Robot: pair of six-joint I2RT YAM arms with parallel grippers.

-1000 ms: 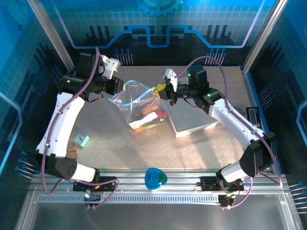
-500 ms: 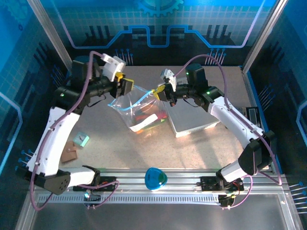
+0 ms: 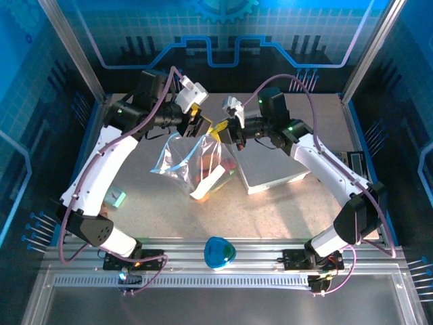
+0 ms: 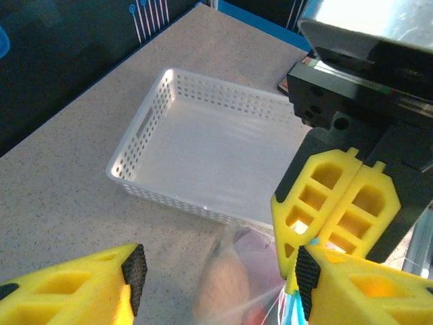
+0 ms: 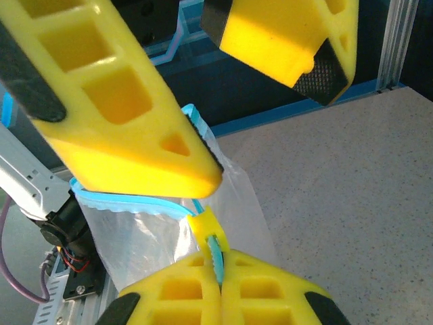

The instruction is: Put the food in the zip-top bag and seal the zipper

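The light-blue zipper rests against one finger of my left gripper, so that gripper should center on it and pinch beside my right gripper [image 3: 206, 136] before sealing.
The clear zip-top bag [image 3: 195, 157] hangs from my right gripper [image 3: 220, 131], sagging toward the table with the food [image 3: 208, 180] at its bottom. In the right wrist view that gripper [image 5: 218, 267] is shut on the light-blue zipper [image 5: 128, 203], just below a small yellow slider [image 5: 206, 227]. My left gripper [image 3: 200, 122] sits right beside it, open. In the left wrist view its fingers [image 4: 132, 269] straddle the bag top [image 4: 233, 291], one tip against the right gripper's fingers [image 4: 338, 196]. A tan piece and something red show blurred through the plastic.
The white perforated basket [image 3: 270, 169] stands just right of the bag, and in the left wrist view the basket [image 4: 203, 149] holds nothing. A teal cube [image 3: 116, 198] lies at the left. A blue round object [image 3: 219, 252] sits on the front rail.
My left gripper has swung right from the bag's left edge to beside the right gripper. The bag's left side has dropped, so it now hangs from the right gripper.
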